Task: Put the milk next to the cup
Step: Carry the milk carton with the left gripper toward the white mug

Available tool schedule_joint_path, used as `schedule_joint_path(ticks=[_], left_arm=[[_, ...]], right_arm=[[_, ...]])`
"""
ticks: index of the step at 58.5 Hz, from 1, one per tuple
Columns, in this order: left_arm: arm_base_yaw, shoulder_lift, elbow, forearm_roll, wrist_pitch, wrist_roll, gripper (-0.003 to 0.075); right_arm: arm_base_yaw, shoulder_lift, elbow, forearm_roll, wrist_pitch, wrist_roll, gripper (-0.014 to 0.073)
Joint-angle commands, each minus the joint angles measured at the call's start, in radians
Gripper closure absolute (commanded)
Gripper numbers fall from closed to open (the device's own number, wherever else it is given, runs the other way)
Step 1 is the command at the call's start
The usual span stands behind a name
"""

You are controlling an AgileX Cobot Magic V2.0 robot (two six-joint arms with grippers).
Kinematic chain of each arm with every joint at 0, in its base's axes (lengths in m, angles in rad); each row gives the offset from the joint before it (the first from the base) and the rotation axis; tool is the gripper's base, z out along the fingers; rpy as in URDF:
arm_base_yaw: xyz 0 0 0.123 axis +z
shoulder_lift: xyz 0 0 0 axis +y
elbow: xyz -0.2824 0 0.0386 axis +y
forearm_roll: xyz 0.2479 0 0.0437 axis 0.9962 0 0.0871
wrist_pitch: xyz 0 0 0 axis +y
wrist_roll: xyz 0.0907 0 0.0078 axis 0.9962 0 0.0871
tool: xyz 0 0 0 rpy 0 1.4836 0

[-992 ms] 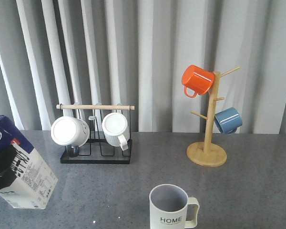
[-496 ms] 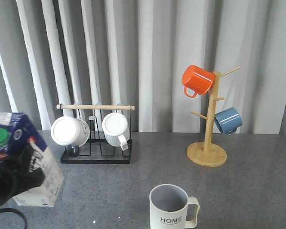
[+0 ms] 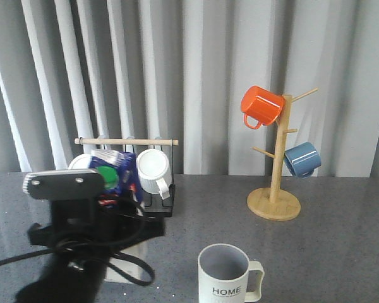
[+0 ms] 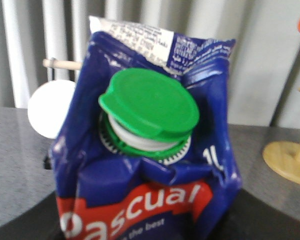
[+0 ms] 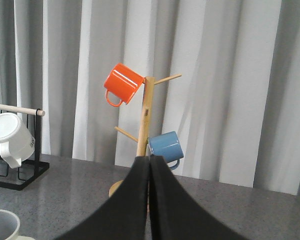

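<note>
The milk, now held near the table's middle, will be let go by my left gripper on the table (image 3: 172, 294), beside the cup, on the side opposite the cup's handle.
The milk (image 3: 117, 172), a blue and white carton with a green cap, is held by my left gripper (image 3: 110, 219) left of the table's middle. The black arm hides most of the carton. In the left wrist view the milk (image 4: 140, 200) fills the frame, with its green cap (image 4: 149, 107) and red "Pascual" label facing the camera and the jaws shut on its sides. The cup (image 3: 228, 275), cream-white with "HOME" in black, stands upright at the front centre, to the right of the milk. Its rim shows in the right wrist view (image 5: 0, 222). My right gripper (image 5: 149, 165) is shut and empty.
A black wire rack (image 3: 127, 208) with a wooden bar holds white ribbed mugs (image 3: 154, 170) behind the milk. A wooden mug tree (image 3: 275, 196) at the back right carries an orange mug (image 3: 261, 105) and a blue mug (image 3: 301, 159). A grey curtain hangs behind the table.
My left arm has carried the milk from the far left edge rightward toward the cup. The carton has turned from tilted to more upright. The cup has not moved.
</note>
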Motion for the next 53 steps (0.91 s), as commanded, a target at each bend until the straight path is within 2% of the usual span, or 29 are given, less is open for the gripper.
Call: schedule_joint_path(ticks=[1, 18, 53], left_arm=[[-0.044, 0.034, -0.072, 0.02, -0.041, -0.029, 0.0606], [-0.123, 0.151, -0.127, -0.018, -0.137, -0.151, 0.0606], [-0.131, 0.231, -0.13, -0.07, -0.169, -0.169, 0.0606]], right_arm=[[-0.007, 0.001, -0.034, -0.006, -0.068, -0.008, 0.0603], [-0.007, 0.001, -0.034, -0.006, -0.068, -0.008, 0.0603], [-0.007, 0.001, -0.034, -0.006, -0.068, -0.008, 0.0603]])
